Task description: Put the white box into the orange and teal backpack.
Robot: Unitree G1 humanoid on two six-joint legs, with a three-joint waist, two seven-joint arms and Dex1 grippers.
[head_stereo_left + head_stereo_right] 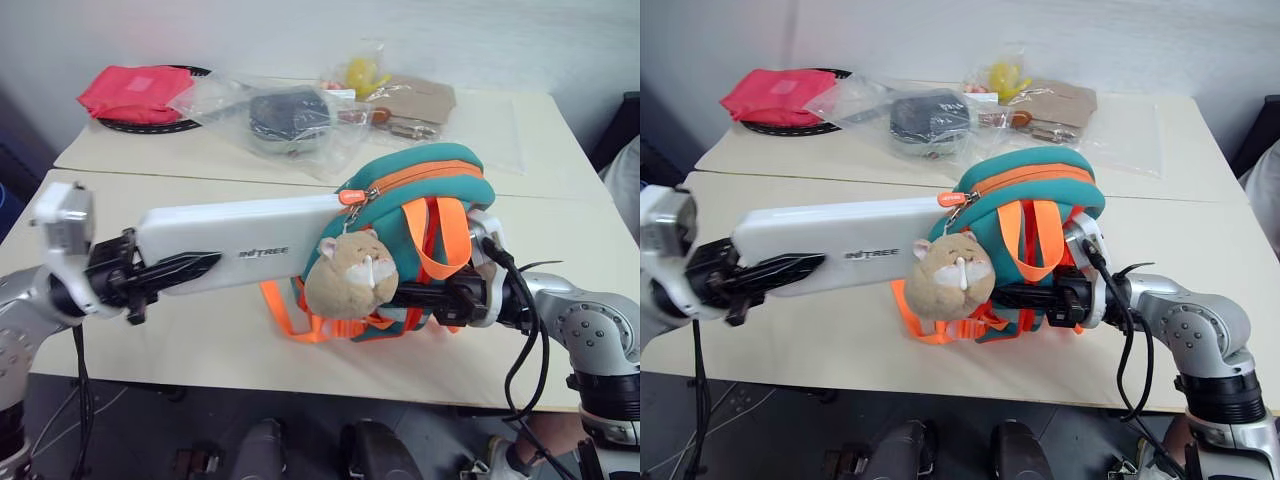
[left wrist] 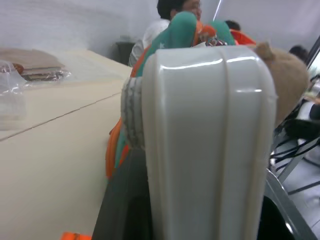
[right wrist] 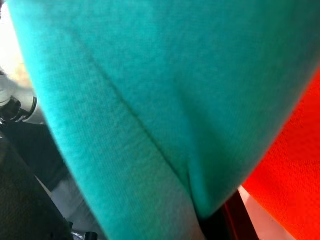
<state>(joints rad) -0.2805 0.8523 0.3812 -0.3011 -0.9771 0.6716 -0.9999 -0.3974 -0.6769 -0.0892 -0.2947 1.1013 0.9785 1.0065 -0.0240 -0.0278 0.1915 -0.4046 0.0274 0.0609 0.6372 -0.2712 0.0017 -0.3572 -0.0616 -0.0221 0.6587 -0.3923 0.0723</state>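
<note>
My left gripper has the white box. It will let go of it deep inside the orange and teal backpack (image 1: pixel 406 238), behind the plush hamster charm.
The white box (image 1: pixel 240 240), a flat white case with dark lettering, is held level above the table. My left gripper (image 1: pixel 185 268) is shut on its left end, black fingers along its lower edge. The box's right end reaches into the zipped opening at the top of the orange and teal backpack (image 1: pixel 420 180), which is lifted off the table. A tan plush hamster charm (image 1: pixel 350 275) hangs in front of the backpack. My right gripper (image 1: pixel 425 296) comes in from the right and is shut on the backpack low down, its fingertips hidden by teal fabric (image 3: pixel 150 100).
At the back of the table lie a red cloth bundle (image 1: pixel 135 92), a clear bag with a dark item (image 1: pixel 290 115), a yellow object (image 1: pixel 362 72) and a tan packet (image 1: pixel 420 100). A person (image 2: pixel 172 12) sits beyond the table.
</note>
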